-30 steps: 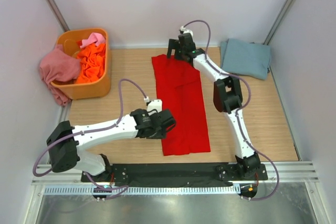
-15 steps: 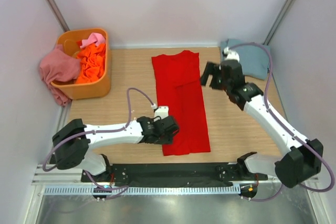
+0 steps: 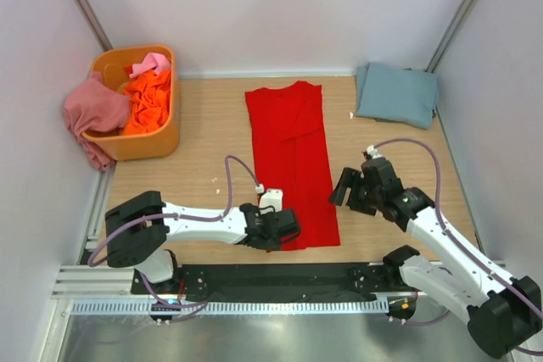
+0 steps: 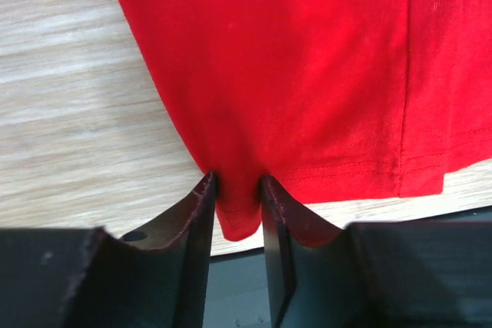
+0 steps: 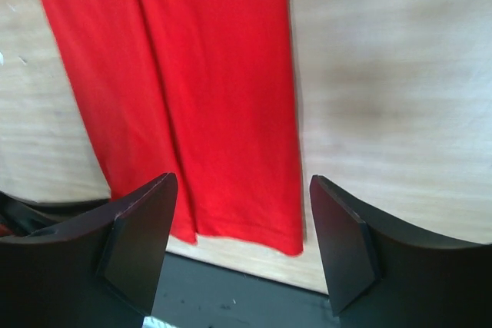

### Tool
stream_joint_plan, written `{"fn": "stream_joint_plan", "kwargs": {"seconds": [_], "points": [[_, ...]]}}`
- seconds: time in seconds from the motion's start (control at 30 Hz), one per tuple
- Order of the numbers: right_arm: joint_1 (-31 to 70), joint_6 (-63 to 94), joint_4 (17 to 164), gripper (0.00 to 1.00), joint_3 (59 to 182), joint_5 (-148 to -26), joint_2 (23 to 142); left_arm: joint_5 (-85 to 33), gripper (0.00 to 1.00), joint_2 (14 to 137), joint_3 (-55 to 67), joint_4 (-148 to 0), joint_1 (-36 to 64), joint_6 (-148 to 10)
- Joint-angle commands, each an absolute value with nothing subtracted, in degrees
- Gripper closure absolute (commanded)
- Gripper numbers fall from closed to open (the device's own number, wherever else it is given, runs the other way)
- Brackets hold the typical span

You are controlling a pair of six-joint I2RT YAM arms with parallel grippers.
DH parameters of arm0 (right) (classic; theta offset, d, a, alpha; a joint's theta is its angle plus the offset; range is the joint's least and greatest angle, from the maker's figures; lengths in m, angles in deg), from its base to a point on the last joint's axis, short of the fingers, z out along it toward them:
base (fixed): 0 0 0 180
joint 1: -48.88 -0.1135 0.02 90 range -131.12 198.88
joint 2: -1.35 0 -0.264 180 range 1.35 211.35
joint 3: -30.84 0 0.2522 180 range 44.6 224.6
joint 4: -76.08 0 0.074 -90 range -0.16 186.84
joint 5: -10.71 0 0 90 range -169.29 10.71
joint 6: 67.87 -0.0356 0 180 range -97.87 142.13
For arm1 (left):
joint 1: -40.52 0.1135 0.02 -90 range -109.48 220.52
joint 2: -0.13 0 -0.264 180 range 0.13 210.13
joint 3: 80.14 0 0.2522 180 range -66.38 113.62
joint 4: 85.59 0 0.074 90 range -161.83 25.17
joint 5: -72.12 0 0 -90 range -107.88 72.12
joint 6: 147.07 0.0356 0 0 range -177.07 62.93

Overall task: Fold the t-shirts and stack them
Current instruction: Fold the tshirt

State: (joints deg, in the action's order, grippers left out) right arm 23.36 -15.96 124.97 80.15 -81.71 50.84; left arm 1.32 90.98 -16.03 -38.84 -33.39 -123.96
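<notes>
The red t-shirt's hem corner is bunching up between my left gripper's fingers, so I should open them and pinch it flatter by its side edge [image 4: 198,157] before folding.
A bright red t-shirt [image 3: 291,154] lies folded into a long strip down the middle of the table. My left gripper [image 3: 280,233] is shut on its near left hem corner [image 4: 238,213], with red cloth pinched between the fingers. My right gripper [image 3: 346,191] is open and empty, just right of the shirt's near right edge [image 5: 231,105]. A grey-blue t-shirt [image 3: 396,93] lies folded at the far right. Orange [image 3: 150,99], pink [image 3: 151,63] and dusty rose [image 3: 93,112] shirts sit in and over the orange tub [image 3: 144,143].
The orange tub stands at the far left corner. The black base rail [image 3: 297,279] runs along the near table edge, close under both grippers. Bare wood [image 3: 204,137] lies between the tub and the red shirt.
My right arm swung from the shirt's far collar end to the near right edge. My left gripper slid toward the near hem corner and took hold of it.
</notes>
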Motion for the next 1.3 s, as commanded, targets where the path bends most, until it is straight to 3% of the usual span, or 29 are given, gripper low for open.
{"fn": "stream_joint_plan", "kwargs": {"seconds": [0.0,0.1,0.23,0.33,0.47,0.57,0.83,1.27], "points": [[19.54,-23.73,125.44,0.25,73.19,-86.15,47.85,2.69,0.71,90.05,-16.98,-39.40,-33.92,-127.29],[15.77,-26.82,124.21,0.34,69.32,-86.24,45.92,3.04,0.79,88.81,-17.77,-39.05,-33.92,-127.99],[10.14,-31.56,123.41,0.41,67.28,-84.66,45.47,3.48,0.81,87.23,-18.57,-38.35,-33.92,-128.87],[6.45,-33.42,123.59,0.45,66.31,-82.46,45.03,3.57,0.77,86.35,-19.01,-37.82,-33.92,-129.40],[4.76,-34.91,123.59,0.49,65.52,-80.53,45.29,3.65,0.62,85.74,-19.53,-37.64,-33.92,-129.93],[4.32,-35.09,123.94,0.50,65.17,-79.56,45.47,4.18,0.56,84.95,-19.36,-36.77,-33.92,-130.10],[4.06,-33.95,127.64,0.47,66.84,-73.58,46.08,7.69,0.50,81.43,-19.88,-34.13,-33.92,-130.81],[3.88,-33.95,121.92,0.68,62.88,-75.07,49.77,8.58,0.72,86.79,-19.53,-36.50,-33.92,-130.46]]}}
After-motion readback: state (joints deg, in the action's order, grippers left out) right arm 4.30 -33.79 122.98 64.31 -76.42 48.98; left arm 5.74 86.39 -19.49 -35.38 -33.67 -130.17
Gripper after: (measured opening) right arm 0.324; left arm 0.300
